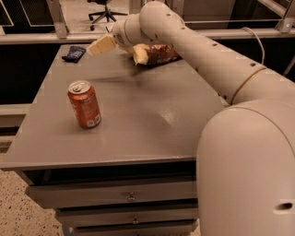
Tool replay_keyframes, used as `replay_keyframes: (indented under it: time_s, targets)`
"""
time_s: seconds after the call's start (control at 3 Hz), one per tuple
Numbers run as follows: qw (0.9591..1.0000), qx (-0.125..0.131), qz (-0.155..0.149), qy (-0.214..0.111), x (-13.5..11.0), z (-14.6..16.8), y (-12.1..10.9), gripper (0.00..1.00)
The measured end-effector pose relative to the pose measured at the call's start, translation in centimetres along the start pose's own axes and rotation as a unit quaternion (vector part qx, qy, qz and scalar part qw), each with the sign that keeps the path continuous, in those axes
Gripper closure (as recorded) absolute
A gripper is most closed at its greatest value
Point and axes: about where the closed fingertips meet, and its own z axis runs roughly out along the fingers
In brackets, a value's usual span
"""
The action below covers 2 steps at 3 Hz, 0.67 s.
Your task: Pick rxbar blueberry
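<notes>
I should grip the side of the rxbar blueberry point(78, 55) nearest the chip bag, at the table's far corner.
The rxbar blueberry point(73, 53) is a small dark navy wrapper lying flat at the far left corner of the grey table point(152, 115). My gripper point(120, 50) hovers over the far edge of the table, just right of the bar and apart from it. Its two cream fingers point(101, 44) are spread and hold nothing; the left one points toward the bar. The long white arm reaches in from the right foreground.
A tan-and-brown chip bag point(159, 53) lies at the far middle of the table, right behind the gripper. An orange soda can point(84, 103) stands upright at the left. Drawers sit under the tabletop. A rail and an office chair point(106, 10) are beyond the far edge.
</notes>
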Motion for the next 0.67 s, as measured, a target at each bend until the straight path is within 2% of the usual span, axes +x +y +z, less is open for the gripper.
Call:
replay_keyframes:
  time_s: [0.33, 0.67]
  targets:
    - [0.9999, -0.017, 0.004, -0.001, 0.51, 3.29, 3.35, 0.00]
    - [0.9999, -0.017, 0.004, -0.001, 0.51, 3.29, 3.35, 0.00]
